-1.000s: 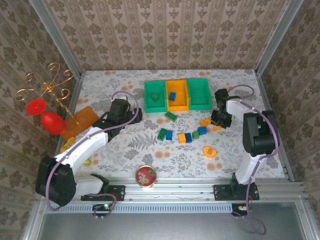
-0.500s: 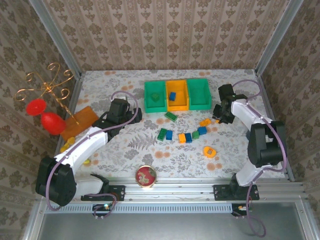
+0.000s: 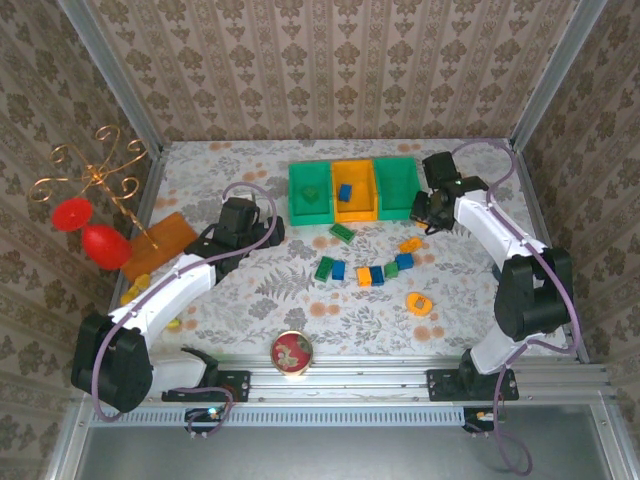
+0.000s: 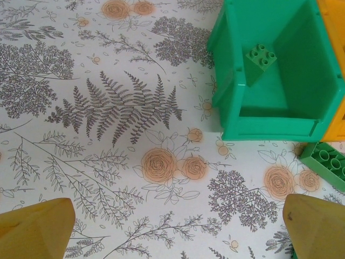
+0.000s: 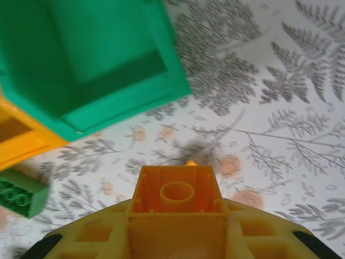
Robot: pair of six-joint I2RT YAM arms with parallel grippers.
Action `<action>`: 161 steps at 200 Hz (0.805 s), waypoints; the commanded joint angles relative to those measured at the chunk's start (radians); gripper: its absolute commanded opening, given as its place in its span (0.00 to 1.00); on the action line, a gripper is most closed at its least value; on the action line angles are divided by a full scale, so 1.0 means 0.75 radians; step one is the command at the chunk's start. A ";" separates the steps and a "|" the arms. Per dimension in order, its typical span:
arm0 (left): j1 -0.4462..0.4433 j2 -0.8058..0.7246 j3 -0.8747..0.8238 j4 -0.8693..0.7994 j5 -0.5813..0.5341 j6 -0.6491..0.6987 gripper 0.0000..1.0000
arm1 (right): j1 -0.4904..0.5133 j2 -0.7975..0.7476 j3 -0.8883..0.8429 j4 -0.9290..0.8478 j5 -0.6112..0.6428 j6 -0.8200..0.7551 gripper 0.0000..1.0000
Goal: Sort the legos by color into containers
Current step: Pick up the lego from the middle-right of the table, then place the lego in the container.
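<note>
I need to use my right gripper to release the orange brick around the middle of the empty green bin (image 3: 399, 187), which is beside the orange bin.
Three bins stand in a row at the back: a green bin (image 3: 311, 190) with a green brick (image 4: 261, 55) inside, an orange bin (image 3: 355, 190) with a blue brick (image 3: 345, 192) inside, and another green bin (image 3: 397, 185). My right gripper (image 3: 425, 212) hovers just in front of the right green bin (image 5: 102, 59), shut on an orange brick (image 5: 176, 202). A curved line of green, blue and orange legos (image 3: 376, 274) lies mid-table, with a lone green brick (image 3: 343, 232) behind it. My left gripper (image 4: 175, 232) is open over bare table beside the left green bin (image 4: 280, 70).
A round red-lidded tin (image 3: 291, 352) sits near the front rail. A flat orange sheet (image 3: 160, 243) and a gold stand with red balls (image 3: 90, 225) occupy the left side. An orange disc (image 3: 419, 303) lies front right. Two yellow pieces (image 3: 130, 293) lie by my left arm.
My right gripper has lifted the orange brick and carried it back and left, from beside the brick row to the front of the right green bin. The left arm has stayed still.
</note>
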State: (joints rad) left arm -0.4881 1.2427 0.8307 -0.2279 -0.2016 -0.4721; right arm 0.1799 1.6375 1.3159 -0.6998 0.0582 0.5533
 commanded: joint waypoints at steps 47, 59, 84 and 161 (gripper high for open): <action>0.013 -0.024 -0.021 0.020 0.014 -0.020 1.00 | 0.097 0.159 0.255 -0.039 0.007 -0.022 0.20; 0.015 -0.029 -0.026 0.019 0.012 -0.020 1.00 | 0.110 0.200 0.301 -0.044 0.010 -0.035 0.20; 0.017 -0.040 -0.028 0.012 0.007 -0.017 1.00 | 0.119 0.292 0.395 -0.064 0.036 -0.061 0.20; 0.021 -0.063 -0.030 -0.013 0.004 -0.008 1.00 | 0.112 0.590 0.696 -0.148 0.166 -0.140 0.27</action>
State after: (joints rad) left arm -0.4824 1.2209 0.8242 -0.2241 -0.1978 -0.4721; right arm 0.2665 2.0232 1.7721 -0.7536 0.1299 0.4824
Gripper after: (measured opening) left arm 0.998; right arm 0.329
